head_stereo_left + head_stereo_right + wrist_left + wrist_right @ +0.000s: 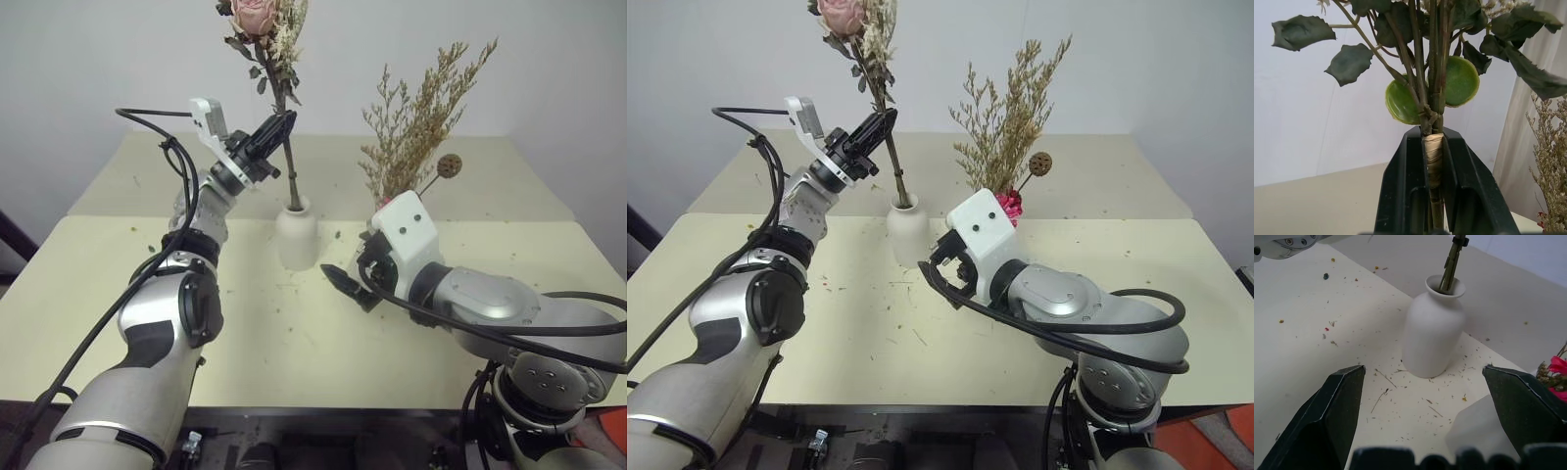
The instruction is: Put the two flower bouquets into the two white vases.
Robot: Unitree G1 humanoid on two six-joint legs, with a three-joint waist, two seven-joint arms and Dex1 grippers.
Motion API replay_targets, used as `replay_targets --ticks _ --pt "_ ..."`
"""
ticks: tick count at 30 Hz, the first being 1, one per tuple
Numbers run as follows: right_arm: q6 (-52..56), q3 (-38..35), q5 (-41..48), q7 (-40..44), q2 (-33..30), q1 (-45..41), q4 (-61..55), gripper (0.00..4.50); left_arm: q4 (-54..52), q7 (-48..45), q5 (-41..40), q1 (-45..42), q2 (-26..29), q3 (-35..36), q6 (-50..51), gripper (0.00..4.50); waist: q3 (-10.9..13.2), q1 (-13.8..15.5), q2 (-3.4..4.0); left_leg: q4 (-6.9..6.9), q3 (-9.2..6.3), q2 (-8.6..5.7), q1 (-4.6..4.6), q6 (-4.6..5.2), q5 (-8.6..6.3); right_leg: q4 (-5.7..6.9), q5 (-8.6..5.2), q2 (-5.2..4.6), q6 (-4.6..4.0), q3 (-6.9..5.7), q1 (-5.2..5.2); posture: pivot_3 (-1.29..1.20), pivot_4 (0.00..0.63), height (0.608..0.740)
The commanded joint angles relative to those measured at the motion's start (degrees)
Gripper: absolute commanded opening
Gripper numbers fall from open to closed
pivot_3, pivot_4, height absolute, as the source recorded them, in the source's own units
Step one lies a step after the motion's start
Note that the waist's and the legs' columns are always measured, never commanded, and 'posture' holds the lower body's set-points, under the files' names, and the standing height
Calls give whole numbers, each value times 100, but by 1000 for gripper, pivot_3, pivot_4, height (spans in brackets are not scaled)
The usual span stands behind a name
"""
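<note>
Next, I let go of the pale pink rose bouquet with my left gripper in the opening of the rounded white vase [296,207].
The pale pink rose bouquet [266,39] stands upright with its stem end inside the rounded white vase [297,235] at the table's middle. My left gripper [282,124] is shut on that stem above the vase; the left wrist view shows both fingers [1408,186] clamped on the wrapped stem [1433,154]. The shorter tan bouquet [421,113], with a magenta daisy [1007,204] and a brown pod [449,165], rises behind my right hand, which hides its base and the other white vase. My right gripper [1422,382] is open, empty, just short of the rounded vase [1432,333].
The cream table [294,343] is strewn with dried flower crumbs. A second table top [167,176] adjoins at the back against a white wall. Black cables loop beside my left arm [147,117].
</note>
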Motion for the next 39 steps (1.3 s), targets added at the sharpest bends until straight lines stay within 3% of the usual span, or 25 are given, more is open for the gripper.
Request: replay_targets --ticks 1,28,29,39 --pt "46 -77 -131 11 -2 -10 -176 4500 -37 -26 91 17 -41 -22 -174 138 0 2 0 0 0 0 0 0 0 0 0 0 0 0 0 0 150 740" --pt "46 200 -591 66 -14 -36 -61 4500 -74 -762 352 350 -22 -141 -121 138 0 -2 0 -1 0 0 0 0 0 -1 0 0 0 0 0 0 150 740" --pt "46 187 -590 79 -29 -25 -74 4500 -76 -789 346 364 -9 -143 -109 876 0 -1 0 -1 0 0 0 0 0 -1 0 0 0 0 0 0 150 740" --pt "46 -93 -434 260 -248 109 -254 4500 -122 -1010 401 458 178 -243 -63 4058 0 2 0 -1 -1 0 -1 0 0 -1 0 0 0 0 0 0 150 740"
